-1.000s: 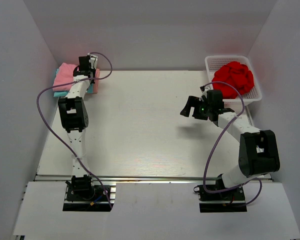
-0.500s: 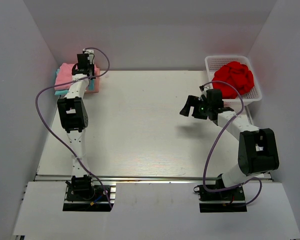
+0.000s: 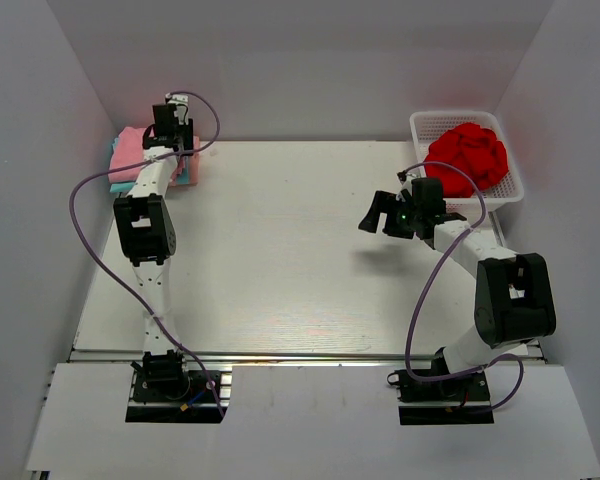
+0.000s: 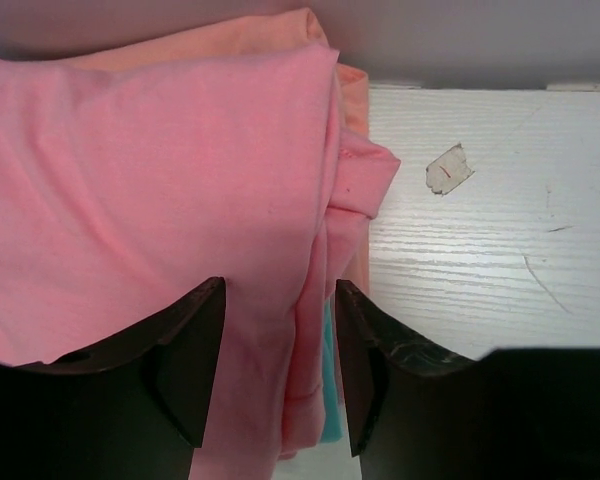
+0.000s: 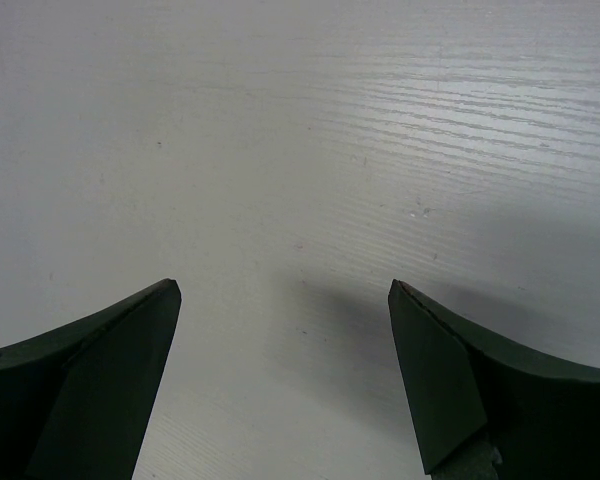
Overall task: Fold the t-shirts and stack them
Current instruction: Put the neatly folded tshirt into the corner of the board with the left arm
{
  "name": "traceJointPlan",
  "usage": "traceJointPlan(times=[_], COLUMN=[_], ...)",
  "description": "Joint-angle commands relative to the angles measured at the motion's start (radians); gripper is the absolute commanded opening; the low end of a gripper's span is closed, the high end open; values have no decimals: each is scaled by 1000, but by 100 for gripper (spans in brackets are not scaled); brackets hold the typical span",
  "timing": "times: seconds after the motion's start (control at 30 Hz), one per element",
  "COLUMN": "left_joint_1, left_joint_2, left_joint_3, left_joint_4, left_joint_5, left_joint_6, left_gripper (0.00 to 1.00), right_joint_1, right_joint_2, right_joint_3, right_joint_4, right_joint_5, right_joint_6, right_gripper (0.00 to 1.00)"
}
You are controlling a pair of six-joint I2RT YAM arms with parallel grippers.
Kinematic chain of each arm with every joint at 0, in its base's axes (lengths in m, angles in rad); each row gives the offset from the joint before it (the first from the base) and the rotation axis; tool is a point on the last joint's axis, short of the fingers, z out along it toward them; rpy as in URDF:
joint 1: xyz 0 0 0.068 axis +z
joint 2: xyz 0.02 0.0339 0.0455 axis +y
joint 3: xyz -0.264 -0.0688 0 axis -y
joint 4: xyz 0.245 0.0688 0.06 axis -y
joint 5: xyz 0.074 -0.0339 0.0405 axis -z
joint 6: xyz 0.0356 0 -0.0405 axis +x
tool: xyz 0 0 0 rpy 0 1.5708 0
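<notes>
The top layer of the light pink t-shirt stops short of the t-shirt's folds below. My left gripper will pinch that layer's edge [image 4: 296, 300] and pull it out over them.
A stack of folded t-shirts lies at the table's far left corner. The light pink one [image 3: 130, 146] [image 4: 150, 180] is on top, a teal one [image 3: 114, 166] [image 4: 328, 400] peeks out below, and a salmon-orange one [image 4: 352, 100] shows at the edge. My left gripper [image 3: 173, 135] [image 4: 277, 335] stands open over the stack's right edge, with the pink folds lying loose between its fingers [image 4: 195, 360]. My right gripper [image 3: 380, 214] [image 5: 285, 330] hangs wide open above bare table at the middle right, with nothing between its fingers.
A white mesh basket [image 3: 420, 124] at the far right holds a crumpled red cloth [image 3: 467, 155]. A small torn scrap [image 4: 448, 168] lies on the white table [image 3: 280, 240] just right of the stack. Walls close in the back and sides.
The left jaws have gone from shut to apart, letting go of the pink shirt, and the left gripper has shifted slightly toward the back wall. The right arm has stayed still.
</notes>
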Motion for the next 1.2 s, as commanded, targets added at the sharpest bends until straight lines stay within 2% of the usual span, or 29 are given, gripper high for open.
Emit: traceJointPlan(times=[0.0, 0.1, 0.17, 0.2, 0.23, 0.37, 0.6, 0.7, 0.83, 1.0, 1.17], left_joint_1=[-3, -3, -3, -3, -3, -14, -14, -14, -14, -14, -14], left_joint_2=[-30, -30, -30, -30, -30, -8, 5, -4, 7, 16, 16], left_joint_3=[52, 20, 20, 20, 31, 31, 31, 22, 43, 43, 34], left_joint_4=[-19, -7, 2, 2, -17, -37, -38, -12, -12, -12, -1], left_joint_5=[37, 26, 17, 17, 17, -15, -70, -60, -60, -50, -40], left_joint_6=[26, 26, 35, 35, 58, 96, 98, 98, 98, 98, 71], left_gripper=[58, 51, 51, 54, 61, 66, 42, 42, 48, 43, 0], right_joint_1=[-4, -4, -4, -4, -4, -4, -3, -4, -6, -4, -4], right_joint_2=[-6, -12, -9, -9, -9, 0, 14, 16, 16, 13, 5], right_joint_3=[38, 35, 38, 41, 41, 41, 47, 50, 50, 50, 48], right_joint_4=[3, 3, -1, 0, -1, 0, 3, 3, 0, -3, 2], right_joint_5=[-13, -5, -5, -5, -5, -7, -22, -21, -19, -16, -13], right_joint_6=[-17, -17, -14, -13, -16, -11, -8, -8, -11, -13, -13], right_gripper=[90, 90, 90, 90, 90, 90, 90, 90, 90, 90, 90])
